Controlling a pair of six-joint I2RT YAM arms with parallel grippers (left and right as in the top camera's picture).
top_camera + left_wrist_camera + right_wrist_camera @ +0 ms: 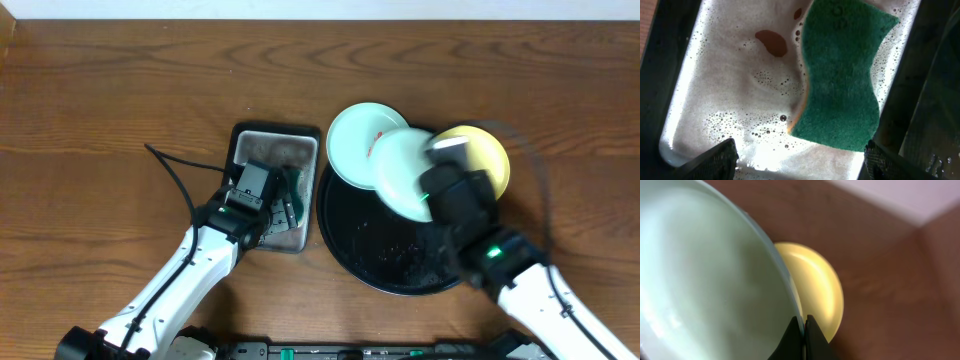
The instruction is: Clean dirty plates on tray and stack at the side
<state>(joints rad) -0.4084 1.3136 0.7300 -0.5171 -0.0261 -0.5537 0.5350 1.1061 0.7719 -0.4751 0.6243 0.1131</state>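
Note:
My right gripper is to set the pale mint plate down on the bare table [557, 189] next to the yellow plate, clear of the black tray.
My right gripper [803, 322] is shut on the rim of a pale mint plate [400, 172], held tilted above the black tray [350, 240]; the plate fills the left of the right wrist view [705, 280]. The yellow plate [490, 160] lies on the black tray's right edge behind it, also in the right wrist view [815, 287]. A second mint plate [355, 140] with red smears lies at the tray's far edge. My left gripper [800, 160] is open over the grey metal tray [250, 145], just short of the green sponge [842, 75] lying in foamy water.
The grey metal tray [670, 85] holds soapy water with a brown smear [772, 42]. A black cable [175, 175] of my left arm loops above the table left of it. The black tray carries wet specks [395, 250].

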